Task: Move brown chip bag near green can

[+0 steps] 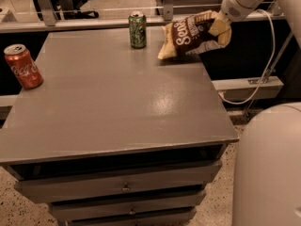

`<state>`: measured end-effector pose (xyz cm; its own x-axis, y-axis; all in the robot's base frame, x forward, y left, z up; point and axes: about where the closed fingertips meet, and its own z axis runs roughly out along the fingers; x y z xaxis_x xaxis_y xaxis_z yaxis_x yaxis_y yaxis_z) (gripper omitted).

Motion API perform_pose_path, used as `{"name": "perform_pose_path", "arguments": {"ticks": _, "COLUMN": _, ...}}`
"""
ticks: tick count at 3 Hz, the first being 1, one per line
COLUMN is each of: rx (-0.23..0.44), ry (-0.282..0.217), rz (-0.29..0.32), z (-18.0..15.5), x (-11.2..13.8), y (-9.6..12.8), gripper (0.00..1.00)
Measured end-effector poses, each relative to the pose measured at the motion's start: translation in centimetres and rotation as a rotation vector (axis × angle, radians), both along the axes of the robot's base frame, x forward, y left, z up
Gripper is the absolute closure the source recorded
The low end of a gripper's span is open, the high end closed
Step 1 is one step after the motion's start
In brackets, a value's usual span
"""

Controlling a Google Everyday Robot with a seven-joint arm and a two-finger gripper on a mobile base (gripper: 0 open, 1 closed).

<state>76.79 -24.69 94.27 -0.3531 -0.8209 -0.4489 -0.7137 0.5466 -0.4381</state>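
Next, my gripper sets the brown chip bag down on the grey table's far edge [164, 34], right up against the green can.
The brown chip bag [190, 34] hangs tilted over the far right part of the grey table [117, 102], its lower left end close to or touching the top. My gripper [220, 25] comes in from the upper right and is shut on the bag's right, cream-yellow end. The green can [137, 29] stands upright at the far edge of the table, a short way left of the bag's lower end.
A red cola can [24, 66] stands near the table's left edge. Drawers [124, 187] front the table below. A white cable [263, 74] hangs at the right. The robot's white body [268, 168] fills the lower right. A rail [94, 22] runs behind the table.
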Motion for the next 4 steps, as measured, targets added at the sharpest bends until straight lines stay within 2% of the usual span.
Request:
{"name": "perform_pose_path", "arguments": {"ticks": 2, "rx": 0.054, "ry": -0.016, "rz": 0.030, "z": -1.0, "x": 3.8, "y": 3.9, "gripper": 1.00}}
{"name": "perform_pose_path", "arguments": {"ticks": 4, "rx": 0.105, "ry": -0.015, "rz": 0.056, "z": -1.8, "x": 5.5, "y": 6.7, "gripper": 1.00}}
